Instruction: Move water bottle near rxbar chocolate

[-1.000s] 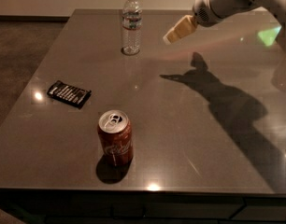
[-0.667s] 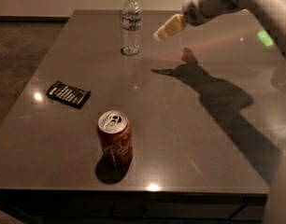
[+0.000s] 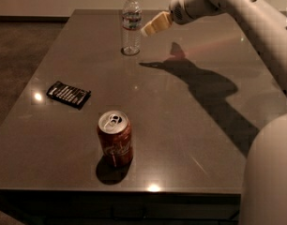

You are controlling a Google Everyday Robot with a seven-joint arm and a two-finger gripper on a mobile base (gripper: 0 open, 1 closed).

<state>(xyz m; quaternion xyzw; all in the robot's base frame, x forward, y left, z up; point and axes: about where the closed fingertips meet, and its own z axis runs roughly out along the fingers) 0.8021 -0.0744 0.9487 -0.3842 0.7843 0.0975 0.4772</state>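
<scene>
The robot's gripper will next go to the water bottle's upper part (image 3: 132,15), just below its white cap, and close there.
The water bottle (image 3: 131,24), clear with a white cap and a pale label band, stands upright at the far middle of the dark table (image 3: 181,125). The rxbar chocolate (image 3: 68,94), a flat black wrapper with white lettering, lies at the table's left side, well in front of the bottle. My gripper (image 3: 149,28) hangs above the table just to the right of the bottle, level with its upper half, its pale fingers pointing left toward it. It holds nothing.
A red soda can (image 3: 115,138) stands upright near the table's front edge, right of the bar. My arm (image 3: 246,13) reaches in from the right. The floor (image 3: 21,55) lies beyond the table's left edge.
My gripper has moved left, from well right of the bottle to just beside it. The bottle, bar and can have not moved.
</scene>
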